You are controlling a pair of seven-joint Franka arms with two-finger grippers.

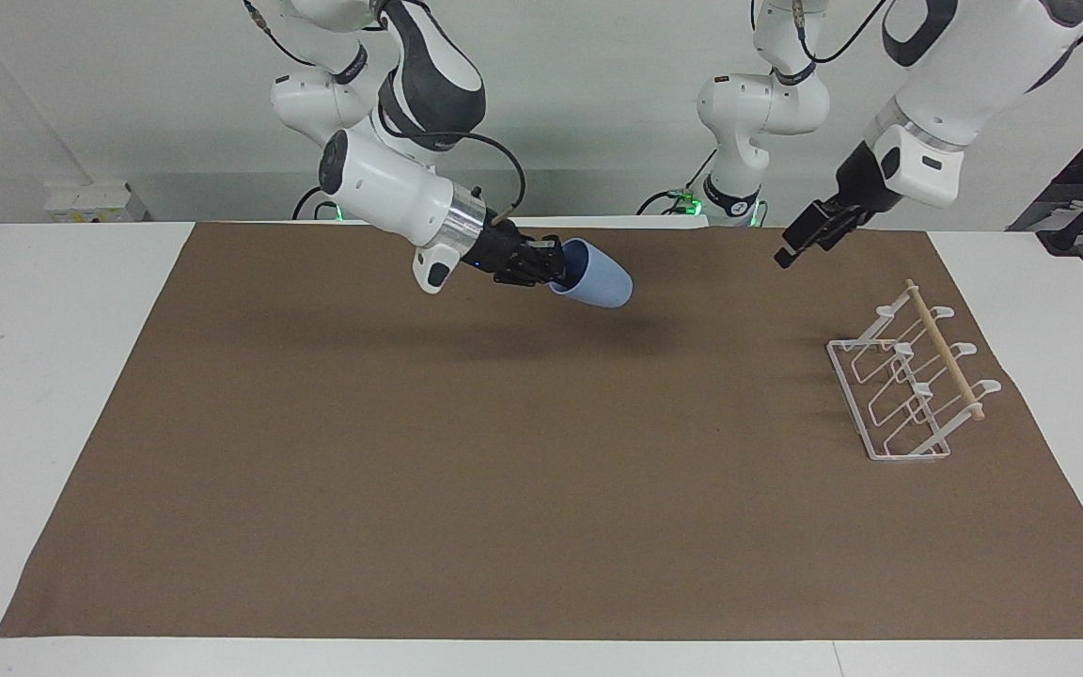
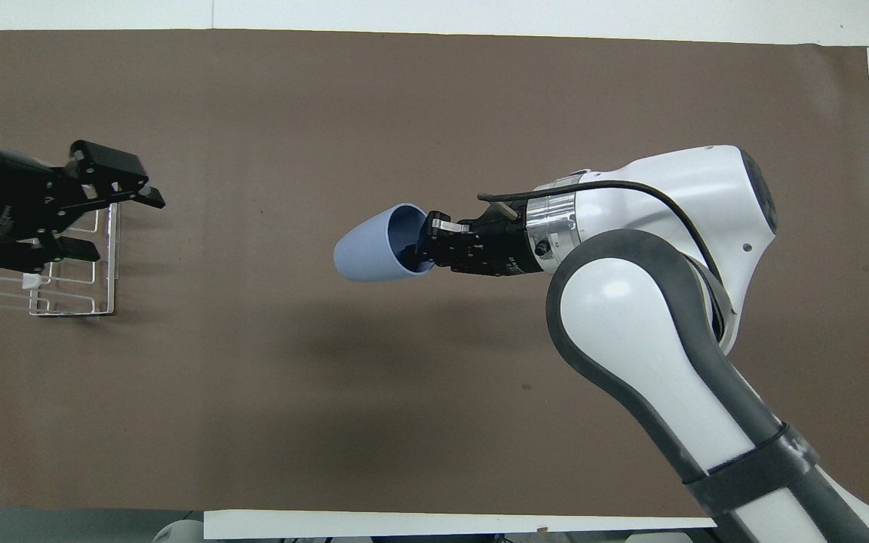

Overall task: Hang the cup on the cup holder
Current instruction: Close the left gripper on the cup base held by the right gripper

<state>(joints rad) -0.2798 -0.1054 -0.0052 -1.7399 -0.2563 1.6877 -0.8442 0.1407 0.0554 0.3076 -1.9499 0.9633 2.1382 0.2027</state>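
Note:
Next, my left gripper grips the light blue cup's body near the cup's base (image 2: 366, 252), because my right gripper holds the cup's rim.
The light blue cup (image 1: 601, 277) (image 2: 372, 255) lies on its side in the air over the middle of the mat, its base pointing toward the left arm's end. My right gripper (image 1: 557, 267) (image 2: 424, 246) is shut on the cup's rim, one finger inside it. The white wire cup holder (image 1: 908, 387) (image 2: 76, 300) stands on the mat at the left arm's end, its wooden dowel on the outer side. My left gripper (image 1: 789, 252) (image 2: 127, 228) hangs open in the air, over the mat by the holder's inner edge, and covers part of the holder in the overhead view.
A brown mat (image 1: 504, 489) covers most of the white table (image 1: 53, 376). The right arm's big white and grey links (image 2: 653, 317) reach over the mat from the right arm's end. Nothing else stands on the mat.

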